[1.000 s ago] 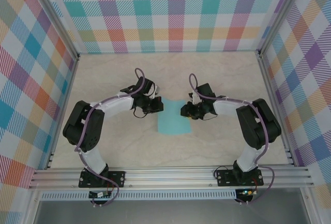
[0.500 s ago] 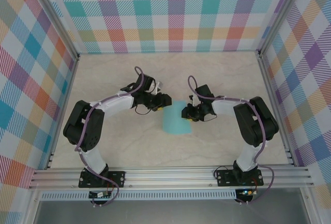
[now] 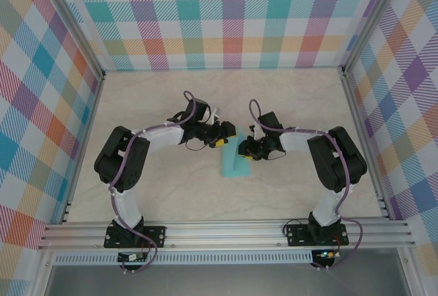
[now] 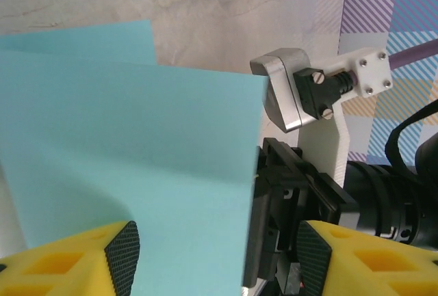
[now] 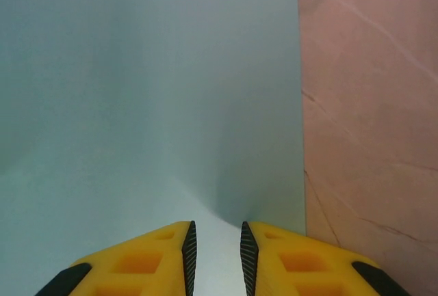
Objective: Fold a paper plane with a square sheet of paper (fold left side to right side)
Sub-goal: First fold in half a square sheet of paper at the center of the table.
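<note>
Next, I back my right gripper's empty fingers out from under the raised upper layer of the paper and pinch the layer's loose edge [image 4: 256, 149] with that gripper to guide the fold.
The turquoise sheet of paper [image 3: 233, 165] lies mid-table as a narrow strip, its left side folded over to the right. In the left wrist view the upper layer [image 4: 137, 145] stands raised above the lower one. My left gripper [image 3: 226, 137] is at the strip's far end. It is open, and the raised paper stands between its yellow fingers [image 4: 217, 251] without touching the pads. My right gripper [image 3: 248, 151] is at the strip's right edge. Its jaws [image 5: 215, 231] are a narrow gap apart over the paper [image 5: 137, 70], with nothing pinched between them.
The beige marbled tabletop [image 3: 157, 186] surrounds the paper. Checked walls [image 3: 233, 16] close the back and both sides. An aluminium rail [image 3: 226, 231] runs along the near edge. My right wrist's hardware [image 4: 308, 98] sits close in front of my left fingers.
My left gripper has gone from shut to open while moving right over the sheet. The paper's left side has come over, and the sheet looks narrower. My right gripper has barely moved.
</note>
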`<state>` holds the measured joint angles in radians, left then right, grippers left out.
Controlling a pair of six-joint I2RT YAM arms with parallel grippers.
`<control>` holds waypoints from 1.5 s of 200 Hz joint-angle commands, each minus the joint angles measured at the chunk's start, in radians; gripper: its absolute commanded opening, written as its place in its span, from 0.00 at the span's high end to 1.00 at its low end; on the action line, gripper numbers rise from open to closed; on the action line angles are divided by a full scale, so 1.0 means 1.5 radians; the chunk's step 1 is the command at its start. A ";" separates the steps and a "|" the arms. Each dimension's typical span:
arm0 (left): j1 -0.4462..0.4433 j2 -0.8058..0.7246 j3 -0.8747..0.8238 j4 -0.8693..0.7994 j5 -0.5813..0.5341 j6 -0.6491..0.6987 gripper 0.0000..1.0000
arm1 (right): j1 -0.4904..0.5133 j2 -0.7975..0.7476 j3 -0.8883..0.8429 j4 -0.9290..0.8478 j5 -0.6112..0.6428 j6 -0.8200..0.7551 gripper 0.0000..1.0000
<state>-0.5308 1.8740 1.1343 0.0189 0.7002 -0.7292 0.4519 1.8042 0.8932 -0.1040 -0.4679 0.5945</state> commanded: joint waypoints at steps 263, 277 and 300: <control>-0.007 -0.039 -0.004 -0.020 -0.045 0.016 0.34 | -0.027 -0.085 -0.084 0.137 -0.105 0.109 1.00; -0.009 -0.076 -0.018 -0.071 -0.091 0.039 0.33 | -0.028 -0.085 -0.072 0.105 -0.077 0.088 1.00; -0.009 -0.127 -0.046 -0.158 -0.172 0.062 0.30 | -0.027 -0.077 -0.049 0.052 -0.038 0.055 1.00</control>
<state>-0.5346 1.7927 1.1053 -0.0589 0.5797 -0.7010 0.4072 1.6791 0.7658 0.0837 -0.6033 0.7654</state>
